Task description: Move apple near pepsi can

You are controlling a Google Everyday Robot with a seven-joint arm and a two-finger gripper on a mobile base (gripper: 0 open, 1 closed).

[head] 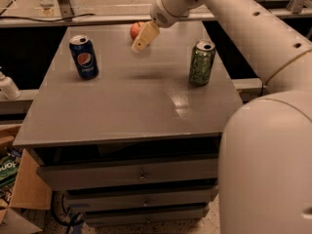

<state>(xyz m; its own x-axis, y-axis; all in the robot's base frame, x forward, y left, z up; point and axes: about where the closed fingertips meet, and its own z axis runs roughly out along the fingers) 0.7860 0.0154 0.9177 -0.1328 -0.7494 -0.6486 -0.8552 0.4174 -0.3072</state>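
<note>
The robot's gripper should next close around the middle of the red-orange apple (136,29) at the far edge of the grey table.
The red-orange apple (135,30) sits at the far edge of the grey table (131,101), partly hidden behind my gripper. The gripper (142,40) hangs from the white arm just in front of and right of the apple, above the table top. The dark blue pepsi can (84,56) stands upright at the table's far left, well left of the apple and the gripper.
A green can (201,62) stands upright at the table's right side. The robot's white body (265,165) fills the lower right. Drawers (141,177) sit under the table top. Cardboard and clutter (14,189) lie on the floor at the left.
</note>
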